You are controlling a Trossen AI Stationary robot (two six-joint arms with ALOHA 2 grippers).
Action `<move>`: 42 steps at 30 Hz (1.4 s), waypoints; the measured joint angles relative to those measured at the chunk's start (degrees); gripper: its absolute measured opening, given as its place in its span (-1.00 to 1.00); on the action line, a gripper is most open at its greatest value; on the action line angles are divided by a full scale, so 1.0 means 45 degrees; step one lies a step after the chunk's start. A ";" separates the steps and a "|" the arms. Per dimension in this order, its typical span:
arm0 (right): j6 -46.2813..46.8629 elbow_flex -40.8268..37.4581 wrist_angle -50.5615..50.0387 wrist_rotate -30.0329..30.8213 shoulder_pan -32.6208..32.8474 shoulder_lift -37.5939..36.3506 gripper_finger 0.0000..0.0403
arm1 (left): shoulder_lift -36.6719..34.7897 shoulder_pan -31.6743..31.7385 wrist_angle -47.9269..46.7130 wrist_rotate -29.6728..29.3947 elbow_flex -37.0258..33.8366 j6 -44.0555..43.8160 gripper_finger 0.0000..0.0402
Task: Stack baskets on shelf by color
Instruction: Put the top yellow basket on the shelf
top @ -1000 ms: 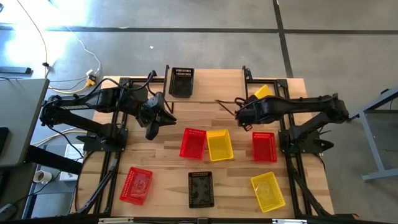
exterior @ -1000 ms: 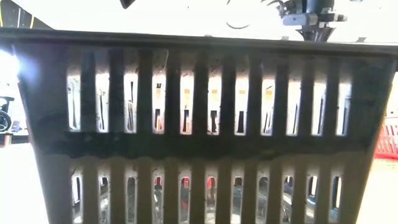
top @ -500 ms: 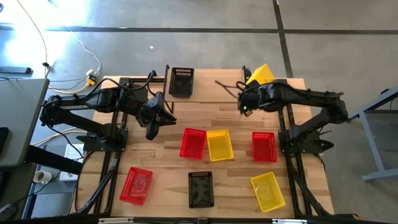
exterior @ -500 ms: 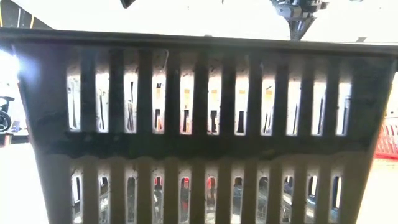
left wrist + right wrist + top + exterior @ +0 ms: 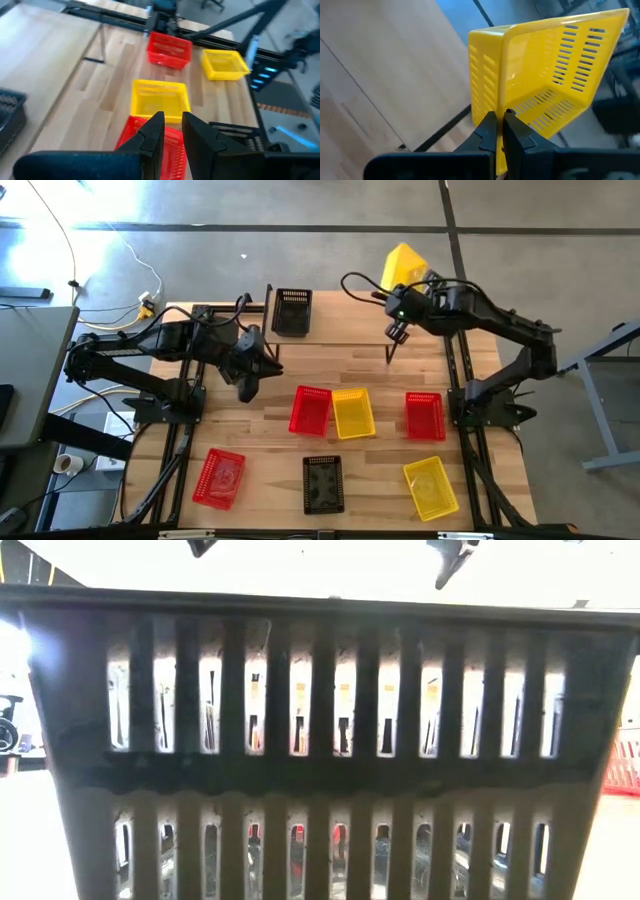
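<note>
The shelf has a bare end across from the black basket. My right gripper will put the yellow basket down on the bare end of the shelf [image 5: 371,307] [image 5: 417,75].
My right gripper [image 5: 499,125] is shut on a yellow basket [image 5: 405,265], raised above the table's far right edge. My left gripper [image 5: 248,390] hangs open over the table's left middle, and its fingers [image 5: 155,131] point toward a red basket [image 5: 310,408] with a yellow one [image 5: 352,412] beside it. A black basket [image 5: 291,310] stands on the left end of the shelf [image 5: 345,315]. Another red basket [image 5: 425,416], a third red one [image 5: 219,477], a black one [image 5: 323,483] and a yellow one [image 5: 431,486] rest on their bases on the table. My right gripper pinches one side wall of the yellow basket at its rim [image 5: 500,102], with one finger inside and one outside. The basket is lifted clear and tilted, its open side turned sideways, and it sticks out beyond the fingers toward the far edge.
The near black basket [image 5: 320,740] fills the low view and hides the table behind it. Black frame rails [image 5: 470,450] run along both table sides. Bare wood lies between the shelf and the middle row of baskets.
My right gripper has risen and swung toward the table's far edge, still shut. It has carried the yellow basket from low over the table's far right part to well above it, and the basket has tipped over further. My left arm has kept still.
</note>
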 joint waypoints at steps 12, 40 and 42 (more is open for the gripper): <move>-0.1336 0.0000 -0.0341 -0.1891 -0.0313 0.2230 -1.00 | 0.0000 0.0000 -0.0487 -0.0348 0.0000 -0.0676 -0.70; -0.2404 -0.0015 -0.0564 -0.3192 -0.0240 0.3948 -1.00 | 0.0000 0.0005 -0.0551 -0.0343 0.0000 -0.0441 -0.70; -0.2502 -0.0015 -0.0632 -0.3161 -0.0240 0.3970 -1.00 | 0.0000 0.0005 -0.0628 -0.0343 0.0000 -0.0441 -0.70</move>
